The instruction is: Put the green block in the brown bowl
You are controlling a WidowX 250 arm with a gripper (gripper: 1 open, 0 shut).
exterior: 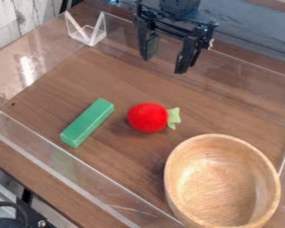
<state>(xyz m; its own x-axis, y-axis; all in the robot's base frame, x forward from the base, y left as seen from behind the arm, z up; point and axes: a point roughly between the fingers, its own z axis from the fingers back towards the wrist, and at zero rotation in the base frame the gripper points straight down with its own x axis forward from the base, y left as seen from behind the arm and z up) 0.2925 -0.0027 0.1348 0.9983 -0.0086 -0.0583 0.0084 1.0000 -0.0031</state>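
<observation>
I need to next move my gripper to the near half (79, 131) of the green block, the half farther from the clear stand, and close it there.
The green block (86, 122) is a flat bright green bar lying diagonally on the dark wooden table, left of centre. The brown bowl (181, 167) is a large light wooden bowl with nothing in it, at the bottom right, partly cut off by the frame edge. My gripper (166, 55) hangs at the top centre, pointing down, its two black fingers spread apart with nothing between them. It is well above and behind both the block and the bowl, touching neither.
A red round plush (146, 118) with a green stem lies between the block and the bowl. Clear acrylic walls (38, 147) border the table. A small clear stand (85, 29) sits at the top left.
</observation>
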